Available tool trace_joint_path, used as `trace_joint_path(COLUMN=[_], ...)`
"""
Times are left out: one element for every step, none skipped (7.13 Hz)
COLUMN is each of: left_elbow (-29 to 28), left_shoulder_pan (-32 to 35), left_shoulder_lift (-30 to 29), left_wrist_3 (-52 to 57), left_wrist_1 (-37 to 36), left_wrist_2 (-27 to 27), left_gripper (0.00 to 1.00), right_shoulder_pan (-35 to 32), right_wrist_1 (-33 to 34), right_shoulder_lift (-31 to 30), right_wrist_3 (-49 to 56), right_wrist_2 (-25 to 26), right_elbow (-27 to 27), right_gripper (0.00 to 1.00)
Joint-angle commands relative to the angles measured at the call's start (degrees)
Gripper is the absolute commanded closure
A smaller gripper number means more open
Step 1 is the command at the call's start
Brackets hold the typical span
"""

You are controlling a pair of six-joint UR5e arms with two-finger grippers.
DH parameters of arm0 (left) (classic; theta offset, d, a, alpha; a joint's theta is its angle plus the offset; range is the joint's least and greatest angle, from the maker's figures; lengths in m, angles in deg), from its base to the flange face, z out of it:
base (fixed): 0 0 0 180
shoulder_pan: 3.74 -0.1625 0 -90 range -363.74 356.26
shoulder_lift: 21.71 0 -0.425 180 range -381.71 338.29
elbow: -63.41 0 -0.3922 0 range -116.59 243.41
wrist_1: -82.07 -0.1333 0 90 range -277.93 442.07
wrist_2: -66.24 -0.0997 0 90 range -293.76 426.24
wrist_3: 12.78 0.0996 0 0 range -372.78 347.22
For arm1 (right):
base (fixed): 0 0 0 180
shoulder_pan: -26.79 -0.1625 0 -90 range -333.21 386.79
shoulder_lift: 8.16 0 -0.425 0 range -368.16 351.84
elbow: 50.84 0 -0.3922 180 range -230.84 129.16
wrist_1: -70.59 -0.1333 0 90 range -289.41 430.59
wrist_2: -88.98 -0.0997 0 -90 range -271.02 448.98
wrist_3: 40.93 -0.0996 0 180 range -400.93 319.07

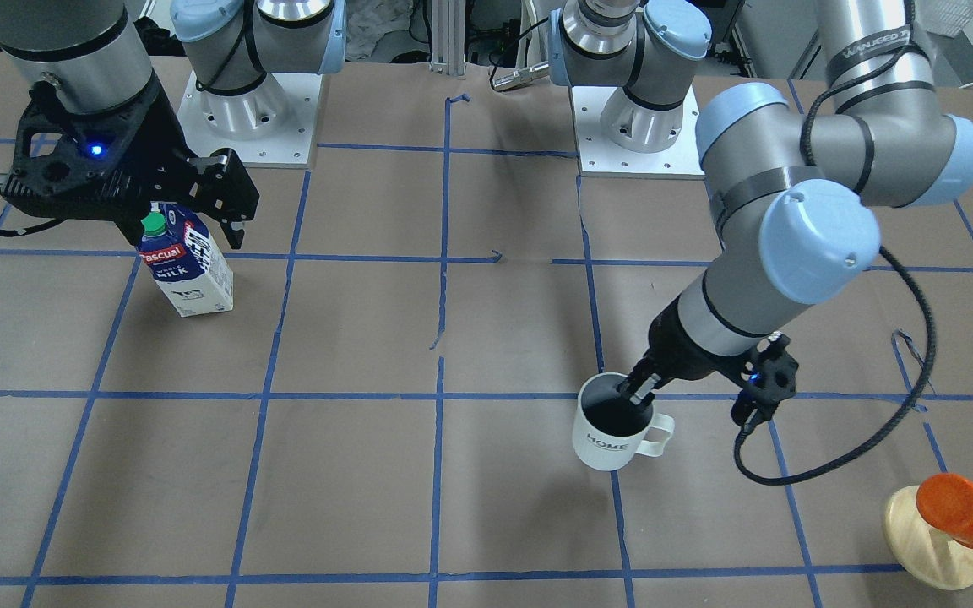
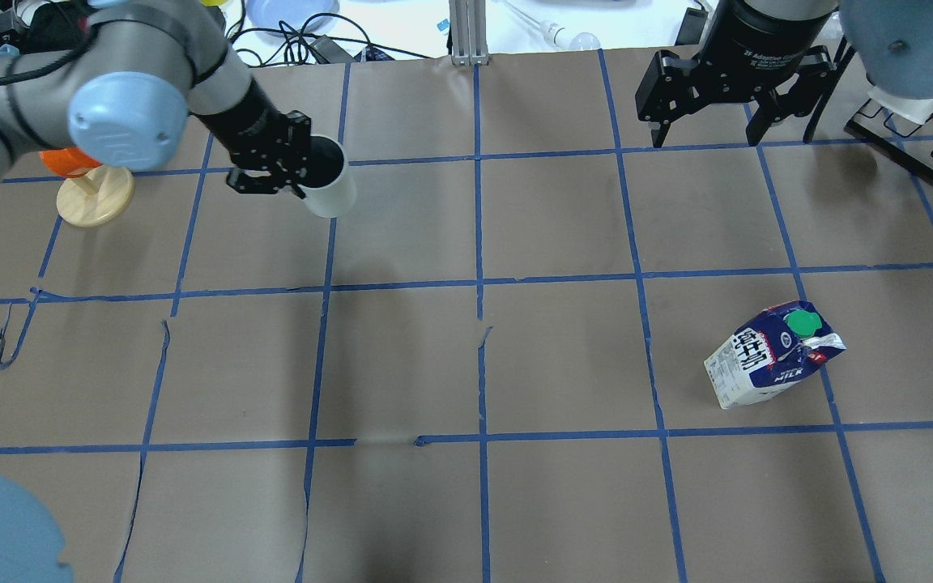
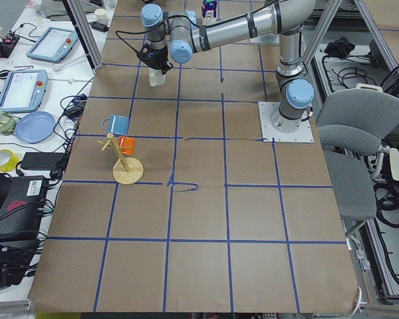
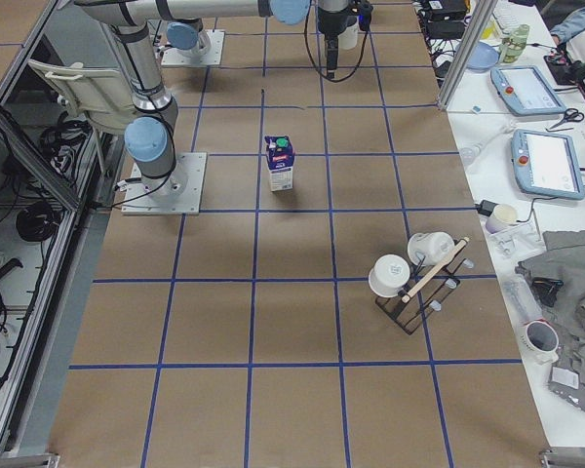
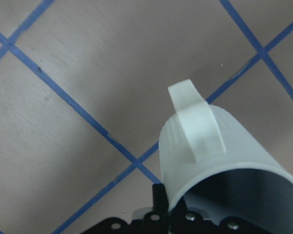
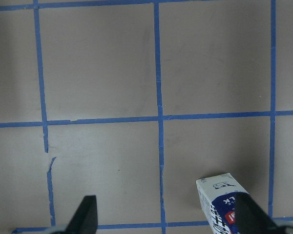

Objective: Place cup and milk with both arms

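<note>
Next, I set the white cup on the middle blue tape line point(image 1: 450, 480) between milk and peg stand, using my left gripper.
The white cup point(image 1: 613, 431) marked "HOME" is held by its rim in my left gripper point(image 1: 634, 397), one finger inside its dark interior. The overhead view shows the cup point(image 2: 330, 186) tilted at the far left of the table, and in the left wrist view point(image 5: 219, 156) its handle points up. It does not touch the table. The milk point(image 1: 191, 270) stands upright and free on the table point(image 2: 770, 356). My right gripper point(image 1: 187, 224) hangs open well above the carton without touching it. The right wrist view shows the carton point(image 6: 222, 204) near one fingertip point(image 6: 249, 214).
A wooden peg stand with an orange mug point(image 1: 951, 523) stands near the cup at the table's edge point(image 2: 90, 190). A black rack with white cups point(image 4: 414, 278) stands on the far right side. The two arm bases point(image 1: 246, 110) point(image 1: 643, 127) sit at the robot's edge.
</note>
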Motion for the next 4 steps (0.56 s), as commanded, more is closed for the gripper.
trace_joint_path(left_elbow=[-0.6, -0.5, -0.6, -0.5], left_shoulder_pan=[5.8, 7.7, 9.5, 10.7], left_shoulder_lift=[-3.7, -5.7, -7.2, -8.9], left_wrist_3=[-9.8, -14.7, -19.5, -23.5], left_wrist_1=[-2.6, -7.5, -9.1, -10.5], left_wrist_2=[3.9, 5.1, 5.3, 5.9], left_gripper=[1.0, 1.0, 1.0, 1.0], right_shoulder_pan=[0.0, 0.0, 0.0, 0.0], right_wrist_1=[0.0, 0.0, 0.0, 0.0], right_shoulder_lift=[0.0, 0.0, 0.0, 0.0], right_wrist_3=[0.0, 0.0, 0.0, 0.0], right_wrist_2=[0.0, 0.0, 0.0, 0.0], right_elbow=[0.0, 0.0, 0.0, 0.0], right_gripper=[0.0, 0.0, 0.0, 0.0])
